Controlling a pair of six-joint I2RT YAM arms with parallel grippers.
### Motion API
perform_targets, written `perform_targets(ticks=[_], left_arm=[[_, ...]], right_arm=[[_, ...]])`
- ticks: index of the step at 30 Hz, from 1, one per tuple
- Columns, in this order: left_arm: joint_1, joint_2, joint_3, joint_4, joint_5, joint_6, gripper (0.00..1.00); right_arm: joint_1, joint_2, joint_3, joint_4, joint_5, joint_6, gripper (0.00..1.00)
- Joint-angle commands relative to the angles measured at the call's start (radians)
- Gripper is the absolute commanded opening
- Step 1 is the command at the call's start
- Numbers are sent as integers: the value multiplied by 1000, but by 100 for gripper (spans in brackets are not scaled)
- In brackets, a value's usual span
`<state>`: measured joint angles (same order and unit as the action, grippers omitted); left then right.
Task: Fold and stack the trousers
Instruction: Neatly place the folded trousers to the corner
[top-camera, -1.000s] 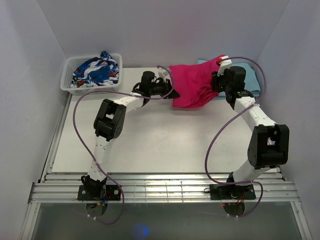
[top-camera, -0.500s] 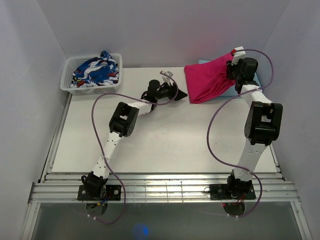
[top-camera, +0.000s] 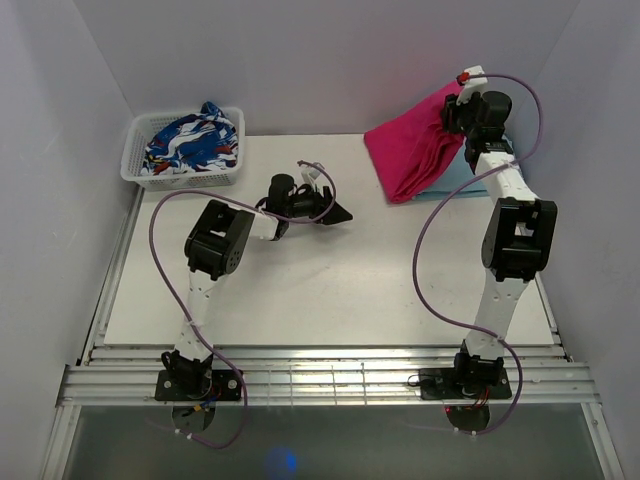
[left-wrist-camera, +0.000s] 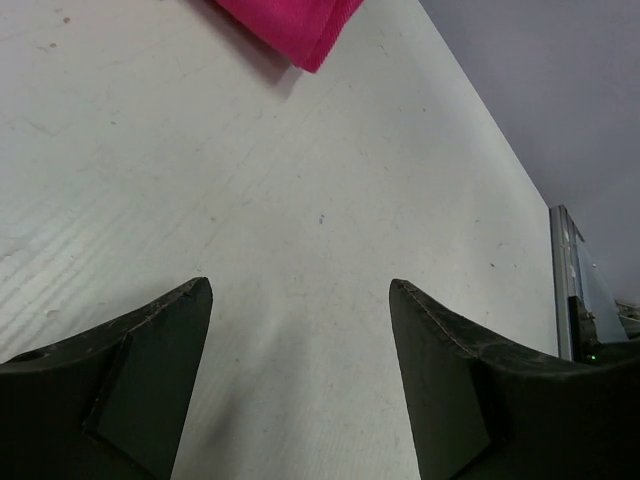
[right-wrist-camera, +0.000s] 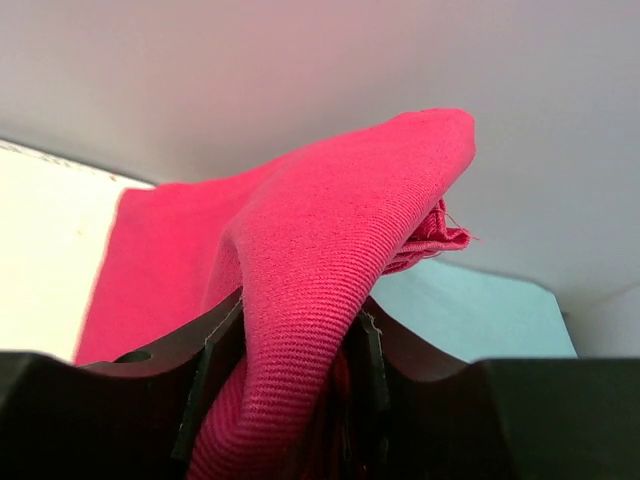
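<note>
My right gripper will let go of the magenta-pink trousers squarely on top of the light blue cloth (top-camera: 468, 152).
The magenta-pink trousers (top-camera: 415, 152) hang folded at the back right of the table, lifted at their upper right corner. My right gripper (top-camera: 456, 112) is shut on that thick fold of the trousers (right-wrist-camera: 330, 270), with pink fabric bulging between both fingers. A light blue cloth (right-wrist-camera: 470, 315) lies under and behind the trousers. My left gripper (top-camera: 340, 214) stands open low over bare table near the middle, nothing between its fingers (left-wrist-camera: 150, 370). In the left wrist view one corner of the trousers (left-wrist-camera: 300, 30) shows far ahead.
A white basket (top-camera: 140, 175) with a blue-white-red patterned garment (top-camera: 192, 140) stands at the back left corner. White walls close in on three sides. The table's right edge (left-wrist-camera: 553, 300) shows in the left wrist view.
My left gripper let go of the trousers, opened and drew back left toward the table's middle. My right gripper carried the trousers right and upward toward the back right corner.
</note>
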<state>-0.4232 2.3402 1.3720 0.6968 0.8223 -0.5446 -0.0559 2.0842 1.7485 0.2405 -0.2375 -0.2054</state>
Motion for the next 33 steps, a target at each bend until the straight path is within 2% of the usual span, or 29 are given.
perform_targets(ticks=[1,5,9,19,26,33], left_arm=[[-3,-101,-22,24,64,-28,83],[-3,-131,-37,13,86,-23,85],[0,-147,-65,6,103,1,87],[14,-144,-67,-29,113,14,88],[26,-145,-74,-42,109,12,89],[35,-156,-86,-49,104,12,89]], right_arm=[[39,-52,137,161,18,38,8],[28,7,262,146,96,38,8],[-5,17,287,137,116,70,8],[-59,-38,102,160,110,52,8],[-90,-65,3,57,170,126,8],[-153,-69,86,-70,184,162,8]])
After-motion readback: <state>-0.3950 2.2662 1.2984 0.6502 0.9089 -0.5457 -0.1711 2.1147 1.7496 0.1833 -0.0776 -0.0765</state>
